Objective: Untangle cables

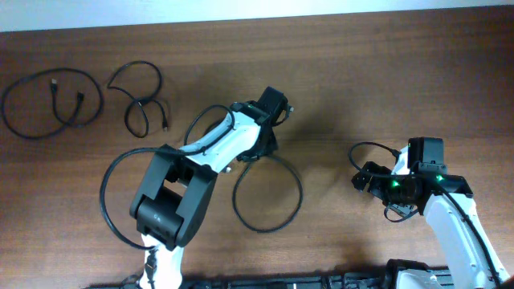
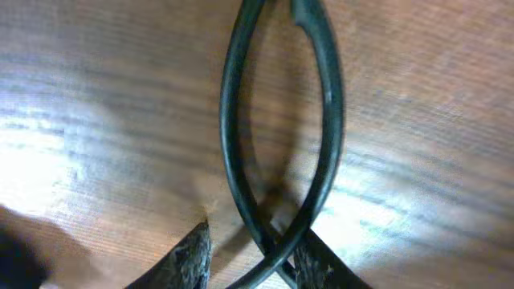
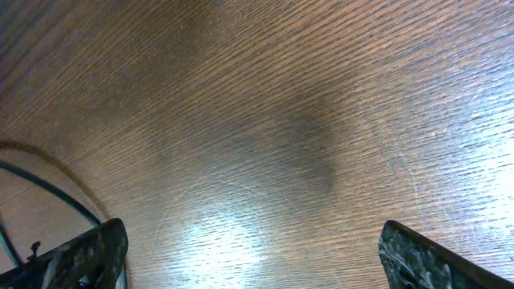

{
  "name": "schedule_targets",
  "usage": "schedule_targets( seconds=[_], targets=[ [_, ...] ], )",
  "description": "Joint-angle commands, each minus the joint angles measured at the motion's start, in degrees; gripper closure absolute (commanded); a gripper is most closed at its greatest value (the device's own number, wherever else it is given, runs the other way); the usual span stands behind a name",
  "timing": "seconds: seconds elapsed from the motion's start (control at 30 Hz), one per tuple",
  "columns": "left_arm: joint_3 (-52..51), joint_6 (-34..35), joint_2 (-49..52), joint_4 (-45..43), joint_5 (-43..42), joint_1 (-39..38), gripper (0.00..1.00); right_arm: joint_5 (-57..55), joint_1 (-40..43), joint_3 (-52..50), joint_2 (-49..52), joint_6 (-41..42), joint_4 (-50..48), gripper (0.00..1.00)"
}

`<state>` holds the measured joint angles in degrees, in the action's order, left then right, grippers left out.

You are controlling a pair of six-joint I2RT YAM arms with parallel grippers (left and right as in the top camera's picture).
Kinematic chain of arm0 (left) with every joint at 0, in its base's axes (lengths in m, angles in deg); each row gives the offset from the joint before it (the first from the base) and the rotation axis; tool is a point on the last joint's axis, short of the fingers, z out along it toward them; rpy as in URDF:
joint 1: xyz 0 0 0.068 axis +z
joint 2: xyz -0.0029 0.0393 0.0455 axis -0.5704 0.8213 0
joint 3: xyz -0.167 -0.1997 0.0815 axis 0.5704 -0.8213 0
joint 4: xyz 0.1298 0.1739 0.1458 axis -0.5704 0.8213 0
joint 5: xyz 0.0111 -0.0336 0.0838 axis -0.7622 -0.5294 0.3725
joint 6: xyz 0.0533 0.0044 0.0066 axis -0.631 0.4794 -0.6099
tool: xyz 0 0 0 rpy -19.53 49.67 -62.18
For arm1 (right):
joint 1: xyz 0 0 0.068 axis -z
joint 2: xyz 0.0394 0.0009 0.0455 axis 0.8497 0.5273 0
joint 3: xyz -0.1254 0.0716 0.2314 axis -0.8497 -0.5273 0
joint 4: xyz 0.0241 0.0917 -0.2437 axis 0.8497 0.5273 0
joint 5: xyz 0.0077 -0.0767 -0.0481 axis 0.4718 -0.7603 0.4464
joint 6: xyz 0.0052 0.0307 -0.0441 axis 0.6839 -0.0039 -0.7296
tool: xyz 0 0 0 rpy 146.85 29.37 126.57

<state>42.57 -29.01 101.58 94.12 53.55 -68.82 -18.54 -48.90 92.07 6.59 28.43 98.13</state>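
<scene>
The loop's two strands cross inside my left gripper's fingers, so my left gripper will open, take one strand alone [image 2: 313, 201] and lift it clear.
Three black cables lie on the wooden table. One is a double coil [image 1: 20, 120] at the far left. A looser looped one [image 1: 132, 112] lies beside it. The third is a round loop [image 1: 299, 193] in the middle. My left gripper [image 1: 255, 152] sits at the top of that loop. In the left wrist view the loop's two strands [image 2: 231, 160] cross between the fingers, against the right finger [image 2: 321, 265]. A gap separates the crossing from the left finger [image 2: 189, 261], so my left gripper [image 2: 257, 239] is open around it. My right gripper [image 1: 363, 178] [image 3: 253, 241] stands wide open over bare wood.
Thicker black wires arc off both arms: a big one [image 1: 103, 193] beside the left arm and a small one [image 1: 365, 147] by the right wrist. A thin black cord [image 3: 48, 186] curves past the left edge of the right wrist view. The table's far edge [image 1: 257, 16] runs along the top.
</scene>
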Motion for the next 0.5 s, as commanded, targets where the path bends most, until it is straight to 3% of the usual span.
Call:
schedule_targets(
  seconds=[0.0,0.03,0.1,0.17,0.2,0.27,0.3,0.47],
  targets=[
    [-2.5,-2.3,5.0,3.6,-4.0,0.0,0.57,0.1,-0.4,0.2,0.0,-0.6,0.0,0.01],
    [-2.5,-2.3,5.0,4.0,-4.3,0.0,0.55,0.1,-0.4,0.2,0.0,-0.6,0.0,0.01],
    [-2.5,-2.2,5.0,4.9,-7.6,0.0,0.38,0.1,-0.4,0.2,0.0,-0.6,0.0,0.01],
    [-2.5,1.8,5.7,3.0,-9.1,-0.5,0.31,0.1,-0.4,0.2,0.0,-0.6,0.0,0.01],
    [-2.5,2.4,6.3,2.1,-9.2,-0.9,0.41,0.1,-0.4,0.2,0.0,-0.6,0.0,0.01],
    [-2.5,2.3,7.1,2.2,-9.4,-1.3,0.76,0.1,-0.4,0.2,0.0,-0.7,0.7,0.01],
    [-2.4,2.3,6.8,3.0,-9.4,-1.3,1.00,0.1,-0.4,0.2,0.0,-0.7,0.7,0.01],
    [1.2,-2.6,0.4,13.6,0.9,0.4,1.00,0.1,-0.4,0.2,0.0,-0.6,0.7,0.01]
  ],
)
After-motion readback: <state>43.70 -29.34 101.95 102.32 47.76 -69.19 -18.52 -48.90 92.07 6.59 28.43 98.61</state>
